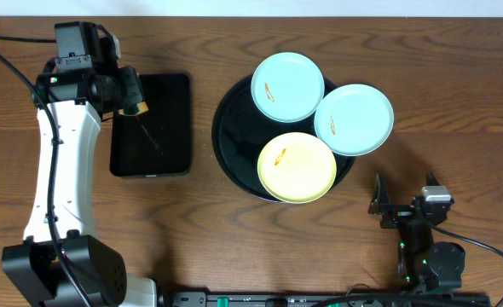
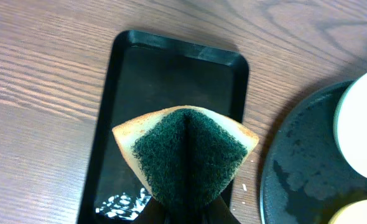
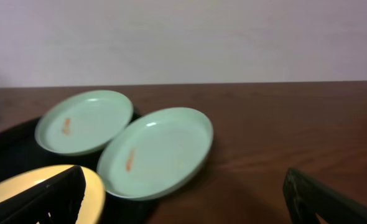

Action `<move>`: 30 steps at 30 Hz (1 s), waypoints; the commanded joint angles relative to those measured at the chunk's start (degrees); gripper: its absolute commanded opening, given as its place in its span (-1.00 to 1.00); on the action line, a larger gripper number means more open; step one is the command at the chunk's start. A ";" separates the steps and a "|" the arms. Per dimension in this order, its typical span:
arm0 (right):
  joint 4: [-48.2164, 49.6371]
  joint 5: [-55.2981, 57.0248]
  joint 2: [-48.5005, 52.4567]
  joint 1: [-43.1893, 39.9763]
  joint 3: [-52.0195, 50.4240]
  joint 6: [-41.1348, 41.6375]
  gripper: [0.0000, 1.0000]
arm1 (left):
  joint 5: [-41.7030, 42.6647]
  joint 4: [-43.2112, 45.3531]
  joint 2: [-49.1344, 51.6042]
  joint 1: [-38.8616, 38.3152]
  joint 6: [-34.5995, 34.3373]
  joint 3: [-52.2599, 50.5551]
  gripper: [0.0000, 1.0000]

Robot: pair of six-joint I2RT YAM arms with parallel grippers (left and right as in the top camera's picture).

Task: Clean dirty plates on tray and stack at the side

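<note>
My right gripper needs to close on the yellow plate's rim (image 1: 333, 177) (image 3: 103, 200), just in front of the mint-blue plate that hangs over the round black tray.
Three plates lie on the round black tray (image 1: 234, 145): a mint-blue plate (image 1: 287, 86) at the back, a second mint-blue plate (image 1: 354, 119) at the right overhanging the rim, and a yellow plate (image 1: 297, 167) in front. Each has a small orange smear. My left gripper (image 1: 137, 106) is shut on a folded sponge (image 2: 186, 152), green scourer out, above the rectangular black tray (image 1: 152, 124). My right gripper (image 1: 403, 194) is open and empty near the table's front right, facing the plates (image 3: 155, 149).
The rectangular tray (image 2: 140, 81) has a wet patch near its front. The round tray (image 2: 295, 168) shows dull smudges on its surface. Bare wood lies to the right of the round tray and along the front.
</note>
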 commanded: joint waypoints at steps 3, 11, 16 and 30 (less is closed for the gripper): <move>-2.40 -5.66 -0.11 0.52 5.11 2.84 0.99 | 5.73 0.28 -1.53 0.22 -0.50 -0.02 -0.85; -34.95 -7.21 21.53 0.52 41.90 4.46 0.99 | 7.26 0.31 -1.53 0.22 -2.05 -0.02 -0.85; -59.74 -10.67 46.10 0.52 69.83 3.91 0.98 | 7.61 0.00 -1.53 0.26 -2.01 -0.02 -0.85; -67.58 -13.29 75.08 11.21 79.76 18.78 0.36 | 7.58 -1.20 -1.31 0.26 -1.57 -0.98 -0.85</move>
